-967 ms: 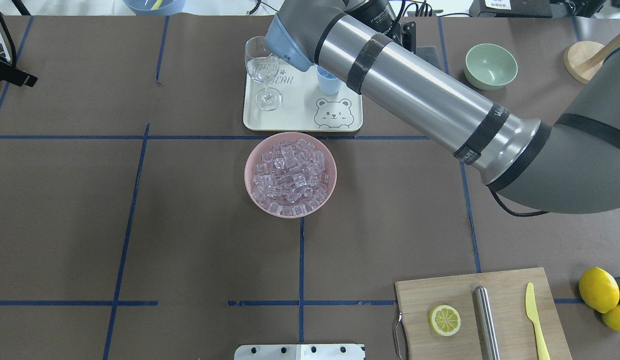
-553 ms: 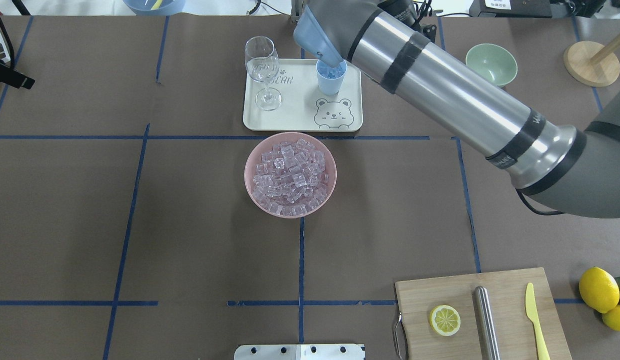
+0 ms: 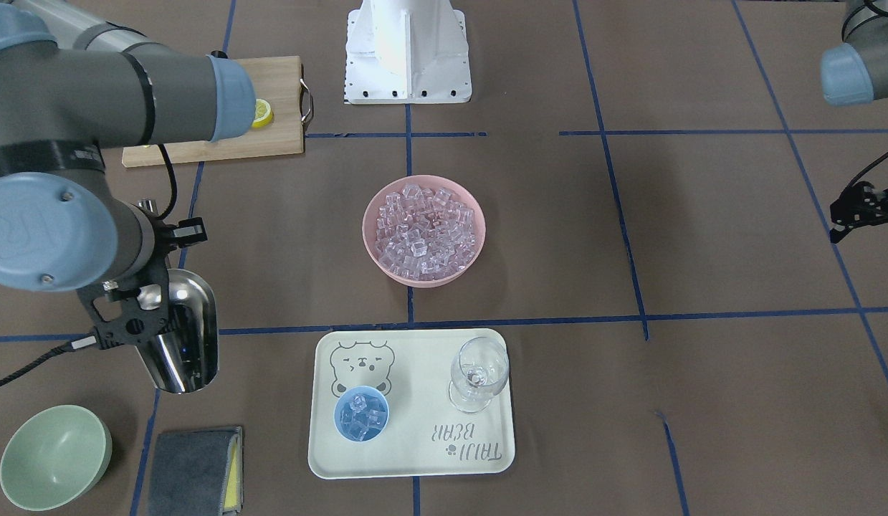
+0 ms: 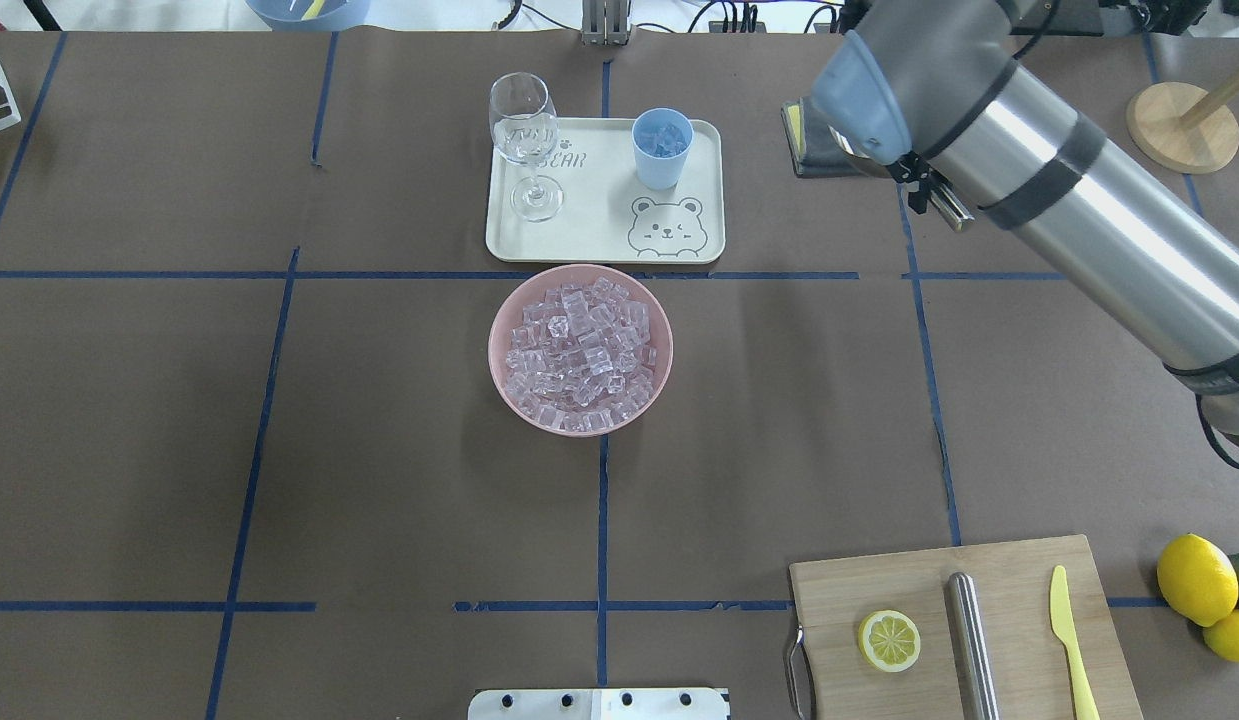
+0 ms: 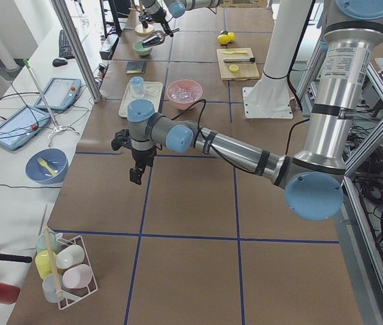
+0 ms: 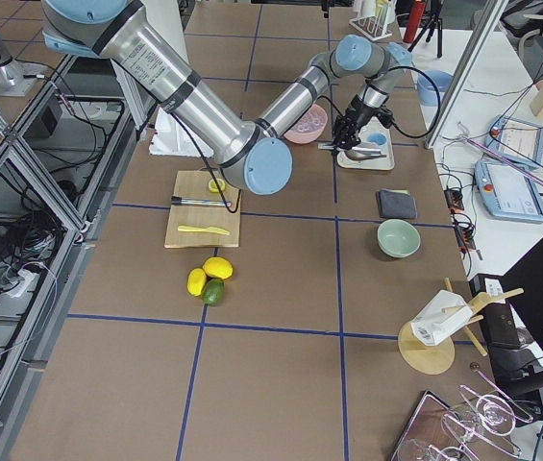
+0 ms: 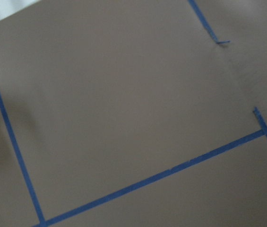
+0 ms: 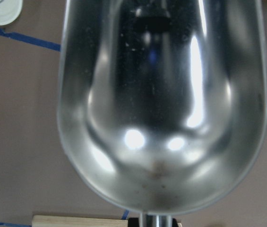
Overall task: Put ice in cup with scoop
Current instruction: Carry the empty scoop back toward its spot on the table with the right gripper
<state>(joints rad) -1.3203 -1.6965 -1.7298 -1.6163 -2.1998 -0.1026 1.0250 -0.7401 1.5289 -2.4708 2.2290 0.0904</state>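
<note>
My right gripper is going to release the scoop on the bare table (image 3: 108, 238), in the space that lies between the cutting board and the green bowl.
My right gripper (image 3: 139, 304) is shut on the handle of the shiny steel scoop (image 3: 184, 330). It holds the scoop above the table, beside the tray and off to the side of the cup. The right wrist view shows the scoop's trough (image 8: 161, 109) empty. The light-blue cup (image 3: 361, 414) stands on the tray (image 3: 415, 459) with a few ice cubes in it; it also shows in the overhead view (image 4: 662, 148). The pink bowl (image 4: 499, 330) is heaped with ice (image 4: 579, 350). My left gripper (image 3: 841, 218) hangs empty far off at the table's side; I cannot tell whether it is open or shut.
A wine glass (image 4: 524, 140) stands on the tray next to the cup. A green bowl (image 3: 53, 455) and a grey cloth (image 3: 193, 469) lie near the scoop. A cutting board (image 4: 839, 590) holds a lemon slice, steel cylinder (image 4: 972, 640) and yellow knife. Lemons (image 4: 1194, 578) lie beside it.
My right arm has swung away from over the cup to the right, carrying the scoop off the tray. The left gripper has slid almost out of the overhead view's left edge.
</note>
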